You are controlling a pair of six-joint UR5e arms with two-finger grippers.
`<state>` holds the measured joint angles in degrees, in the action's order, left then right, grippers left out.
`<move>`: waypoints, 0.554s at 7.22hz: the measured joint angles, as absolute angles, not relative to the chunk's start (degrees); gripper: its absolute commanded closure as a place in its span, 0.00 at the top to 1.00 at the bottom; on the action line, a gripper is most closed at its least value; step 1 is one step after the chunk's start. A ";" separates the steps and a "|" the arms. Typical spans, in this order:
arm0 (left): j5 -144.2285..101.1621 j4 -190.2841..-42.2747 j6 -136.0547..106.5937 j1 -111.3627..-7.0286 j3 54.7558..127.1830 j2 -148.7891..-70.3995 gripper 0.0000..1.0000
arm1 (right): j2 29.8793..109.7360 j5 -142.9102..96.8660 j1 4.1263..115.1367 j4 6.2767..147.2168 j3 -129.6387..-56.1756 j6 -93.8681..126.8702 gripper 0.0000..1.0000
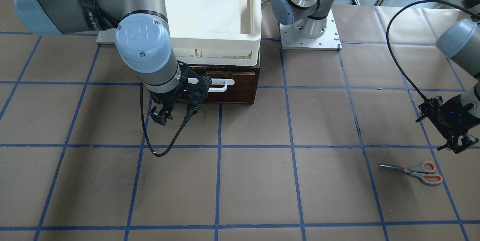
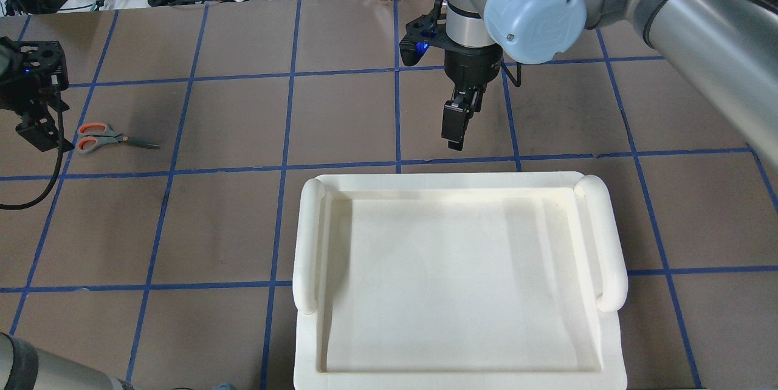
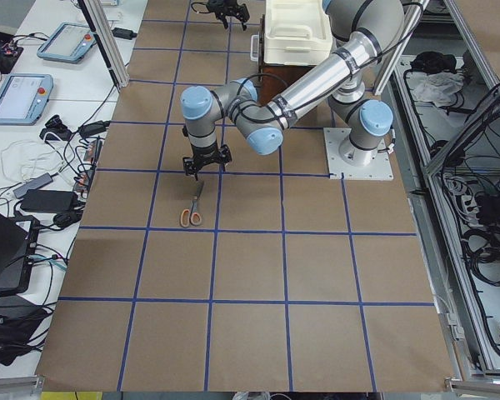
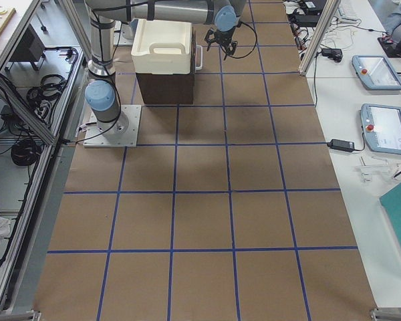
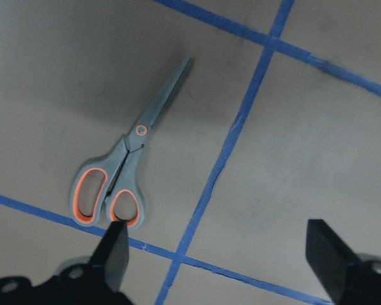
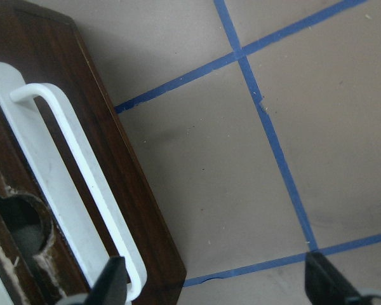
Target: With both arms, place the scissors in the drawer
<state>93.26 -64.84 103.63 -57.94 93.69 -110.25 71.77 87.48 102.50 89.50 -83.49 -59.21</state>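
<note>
The scissors are next, and my left gripper will move to them and close on the narrow part of their handles (image 1: 414,172) (image 5: 127,155), between their screw and orange-red loops.
The scissors (image 1: 414,171), grey with orange-red loops, lie flat and closed on the brown table paper; they also show in the overhead view (image 2: 103,136) and the left wrist view (image 5: 124,171). My left gripper (image 1: 455,141) hovers open just beside their handles, its fingertips (image 5: 114,254) spread wide. The dark brown drawer (image 1: 240,83) with its white bar handle (image 1: 219,88) looks shut under the cream bin. My right gripper (image 1: 161,115) is open and empty, just in front of the drawer front (image 6: 38,38), beside the handle (image 6: 95,197).
A cream-white plastic bin (image 2: 456,280) sits on top of the drawer box and hides it from overhead. The right arm's cable (image 1: 165,147) loops down in the air near the gripper. Blue tape lines grid the paper.
</note>
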 measured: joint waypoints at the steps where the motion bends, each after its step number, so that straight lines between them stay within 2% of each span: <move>1: 93.19 -62.03 108.86 -57.93 93.62 -112.40 1.00 | 71.43 87.52 102.81 90.50 -83.68 -66.60 1.00; 4: 92.37 -55.70 122.90 -57.90 92.97 -117.99 1.00 | 69.76 87.25 105.47 91.44 -85.60 -78.73 1.00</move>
<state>92.37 -55.70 122.90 -57.90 92.97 -117.99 69.76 87.25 105.47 91.44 -85.60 -78.73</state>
